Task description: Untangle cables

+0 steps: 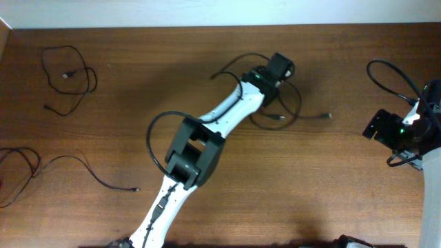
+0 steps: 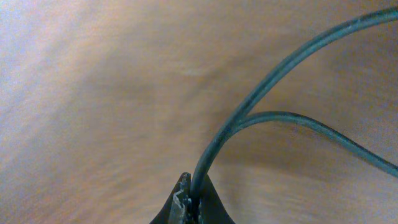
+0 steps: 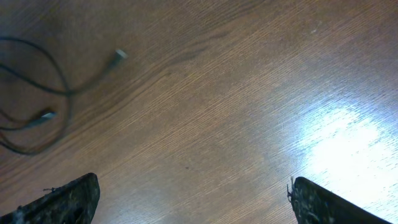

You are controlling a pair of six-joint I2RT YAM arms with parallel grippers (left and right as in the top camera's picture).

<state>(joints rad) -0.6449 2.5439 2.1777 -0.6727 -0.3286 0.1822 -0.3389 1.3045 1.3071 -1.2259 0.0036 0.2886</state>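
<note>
My left gripper will let go of the black cable on the bare wood (image 1: 134,108) next to the separate looped cable near the back edge.
One cable (image 1: 286,110) hangs in thin black loops from my left gripper above the wooden table right of centre, with small plug ends (image 1: 328,116) pointing right. My left gripper (image 1: 280,70) sits over the top of this bundle. In the left wrist view it (image 2: 194,202) is shut on one black cable (image 2: 261,99), which rises from between the fingertips and crosses another strand. My right gripper (image 1: 376,126) waits at the right side, apart from the bundle. Its fingers (image 3: 68,202) stand wide open over bare wood, and the loops (image 3: 37,93) with a plug (image 3: 120,55) show at that view's upper left.
A separate looped cable (image 1: 69,79) lies at the far left top. Another one (image 1: 62,165) trails along the left edge lower down. The thicker black lead (image 1: 155,141) belongs to my left arm, and the table's back edge (image 1: 207,26) runs along the top.
</note>
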